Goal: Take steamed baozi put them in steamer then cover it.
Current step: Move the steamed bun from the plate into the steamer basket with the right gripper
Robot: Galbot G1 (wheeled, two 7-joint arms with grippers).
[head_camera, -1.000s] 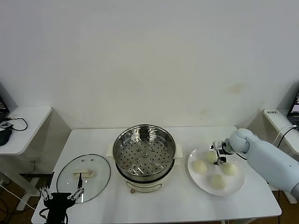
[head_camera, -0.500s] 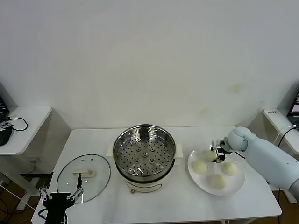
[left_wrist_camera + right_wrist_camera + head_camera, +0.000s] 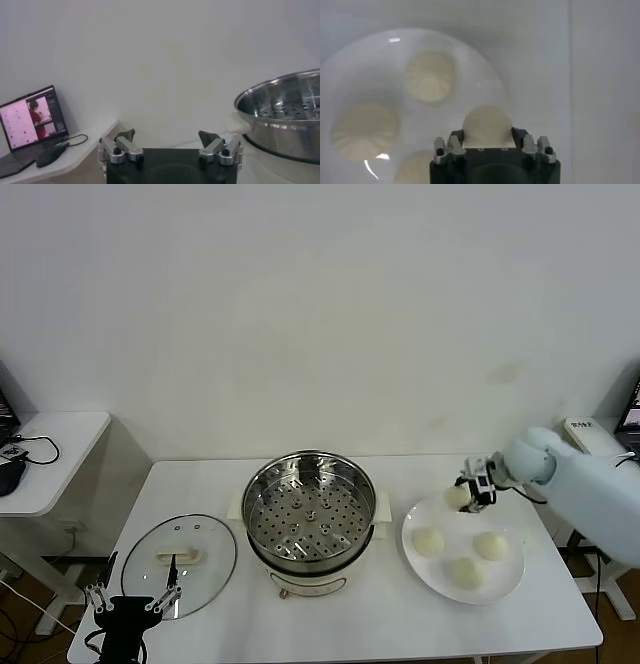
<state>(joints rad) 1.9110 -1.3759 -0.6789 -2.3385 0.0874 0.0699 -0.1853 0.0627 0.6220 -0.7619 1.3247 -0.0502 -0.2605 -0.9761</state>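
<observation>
Next, my right gripper lets go of the baozi on the far part of the steamer's perforated tray [image 3: 306, 484], near the back side of the steamer.
My right gripper [image 3: 468, 493] is shut on one steamed baozi [image 3: 457, 496], a smooth cream-white bun held in the air above the far edge of the white plate [image 3: 412, 524]. In the right wrist view the bun [image 3: 486, 124] fills the gap between the jaws of the right gripper [image 3: 487, 133]. Three more baozi [image 3: 428, 541] [image 3: 489, 545] [image 3: 465, 572] lie on the plate. The steel steamer [image 3: 310, 509] stands uncovered at mid-table, its perforated tray bare. The glass cover [image 3: 179, 552] lies flat to its left. My left gripper [image 3: 130, 596] [image 3: 167, 136] waits open near the table's front left corner.
The steamer's rim [image 3: 280, 107] shows close by in the left wrist view. A side desk [image 3: 45, 454] on the left carries a laptop [image 3: 31, 120] and a mouse [image 3: 50, 154]. Another small table [image 3: 590, 429] stands at the right.
The right gripper has shut on a baozi at the plate's far side and lifted it up and slightly back. The left arm has not moved.
</observation>
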